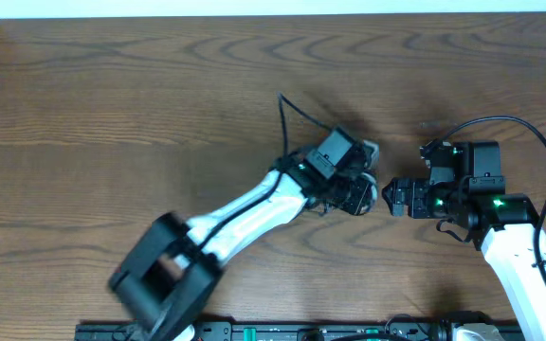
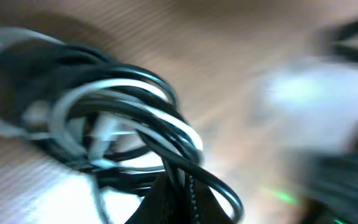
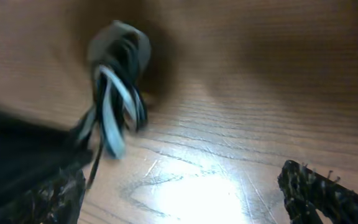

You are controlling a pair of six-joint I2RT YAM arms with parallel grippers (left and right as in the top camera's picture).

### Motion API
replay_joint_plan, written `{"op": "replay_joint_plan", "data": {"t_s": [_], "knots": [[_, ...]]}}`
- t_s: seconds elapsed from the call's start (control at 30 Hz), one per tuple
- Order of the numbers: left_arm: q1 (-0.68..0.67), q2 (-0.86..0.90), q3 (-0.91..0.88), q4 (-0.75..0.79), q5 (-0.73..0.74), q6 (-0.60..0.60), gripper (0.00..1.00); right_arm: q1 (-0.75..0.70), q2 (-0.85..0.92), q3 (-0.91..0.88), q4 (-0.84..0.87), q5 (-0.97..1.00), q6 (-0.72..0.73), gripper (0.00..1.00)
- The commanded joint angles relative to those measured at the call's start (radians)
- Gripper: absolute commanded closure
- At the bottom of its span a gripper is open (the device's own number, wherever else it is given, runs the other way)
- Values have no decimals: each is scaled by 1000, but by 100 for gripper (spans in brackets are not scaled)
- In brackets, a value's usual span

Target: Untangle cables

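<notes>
The robot's left gripper should release the black piece of cable, laying the cables on the wooden table just in front of its own fingertips.
The cables (image 2: 129,118) are a loose bundle of black and white cords, blurred and filling the left wrist view. My left gripper (image 2: 182,190) is shut on a black strand at the bundle's near edge. From overhead the cables (image 1: 370,152) show only as pale bits around my left gripper (image 1: 360,194) at the table's centre. My right gripper (image 1: 394,199) faces it from the right, close by. In the right wrist view the cables (image 3: 118,93) hang at the upper left, and my right gripper (image 3: 185,190) stands wide open over bare wood.
The wooden table (image 1: 159,85) stretches away to the back and left. A thick black arm wire (image 1: 519,123) arcs above the right wrist. A thin black wire (image 1: 292,106) loops up behind the left wrist. A black rail (image 1: 282,332) runs along the front edge.
</notes>
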Motion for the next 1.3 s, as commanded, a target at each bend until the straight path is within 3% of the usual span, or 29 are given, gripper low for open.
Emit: {"op": "replay_joint_plan", "data": {"t_s": [0.0,0.13,0.47,0.6,0.83,1.03,1.17,1.27], "knots": [[21,-158,17,-85,160,134,92,-2,-1,19,22,-15,8,5],[89,-206,17,-240,-1,211,92,-2,-1,19,54,-16,35,8],[228,-180,3,-260,60,210,92,-2,0,19,65,-127,37,8],[287,-180,3,-212,389,211,92,-2,0,19,60,-77,38,12],[322,-145,3,-145,644,222,92,-2,0,19,16,25,73,14],[346,-32,3,-140,655,228,92,-2,0,19,-6,26,76,14],[412,67,3,-111,821,225,92,-2,0,19,-15,40,76,14],[470,137,3,-109,835,224,92,-2,0,19,-14,40,77,15]]}}
